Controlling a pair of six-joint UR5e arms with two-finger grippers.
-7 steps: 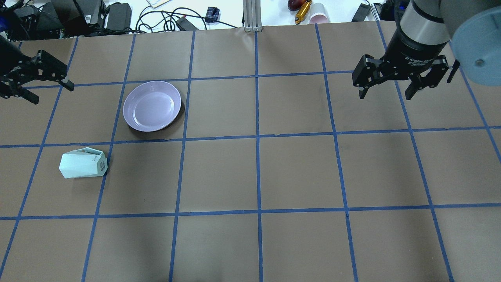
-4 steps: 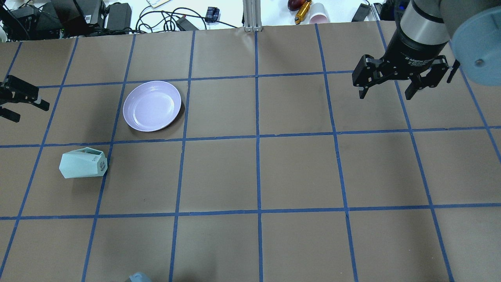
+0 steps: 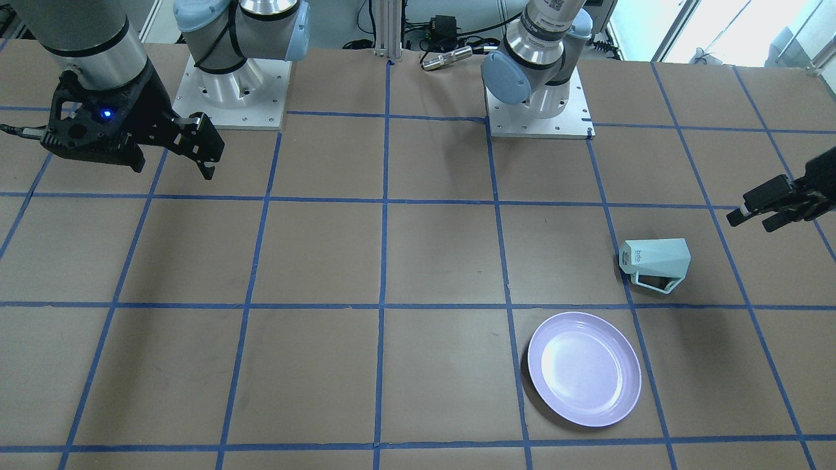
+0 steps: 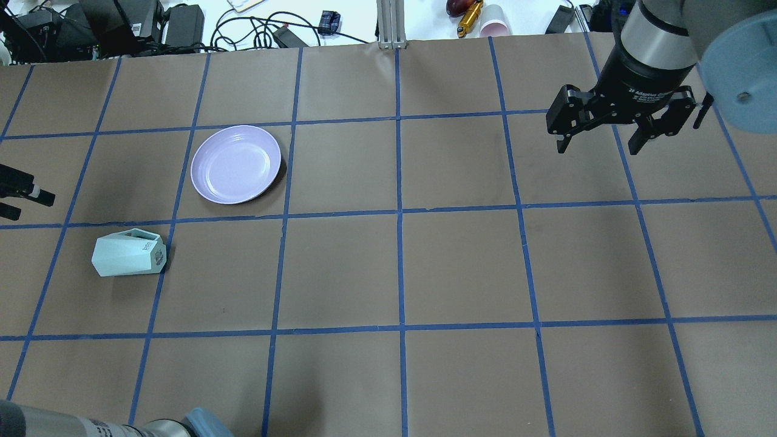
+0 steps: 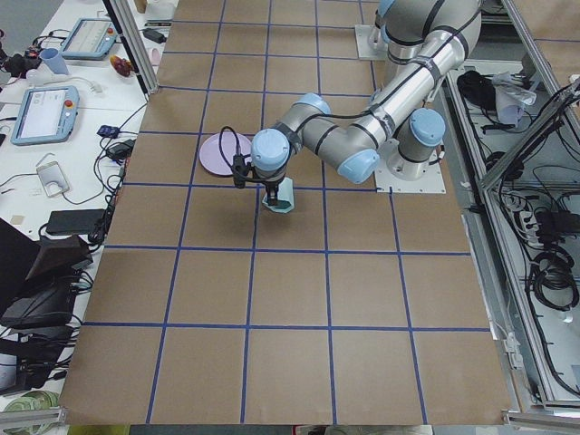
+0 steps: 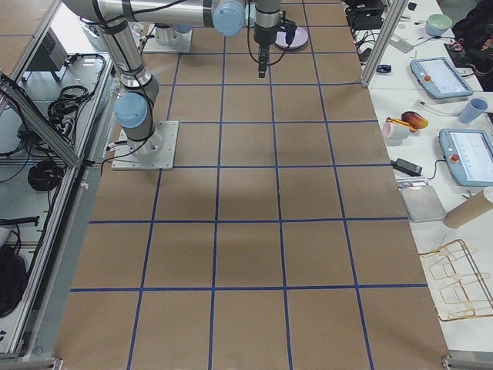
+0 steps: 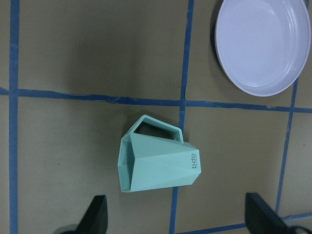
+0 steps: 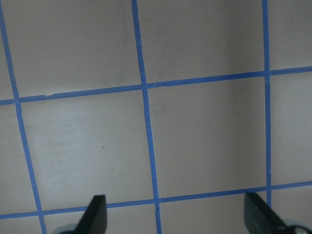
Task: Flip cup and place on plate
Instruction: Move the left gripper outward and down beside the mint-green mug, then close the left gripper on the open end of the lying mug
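My left gripper is to go next to the mint-green cup and close on the cup's side [image 3: 671, 246] [image 7: 142, 182] opposite the cup's handle, near the cup's opening.
The mint-green cup [image 4: 128, 253] lies on its side on the brown table, its base toward the right and its handle toward the plate; it also shows in the front view [image 3: 655, 261] and the left wrist view [image 7: 158, 165]. The lavender plate [image 4: 236, 164] sits empty one grid square beyond it, also visible in the front view [image 3: 584, 368] and the left wrist view [image 7: 263, 44]. My left gripper [image 4: 18, 197] is open and empty at the table's left edge, above and to the left of the cup. My right gripper [image 4: 598, 142] is open and empty, hovering at the far right.
Blue tape lines divide the table into squares. Cables and power bricks [image 4: 255, 30] and a pink paper cup [image 4: 495, 24] lie beyond the far edge. The two arm bases [image 3: 228, 85] [image 3: 539, 104] stand on the robot's side.
My left gripper has moved toward the robot's side and the table's left edge, closer to the cup's row. The right arm, cup and plate have not moved.
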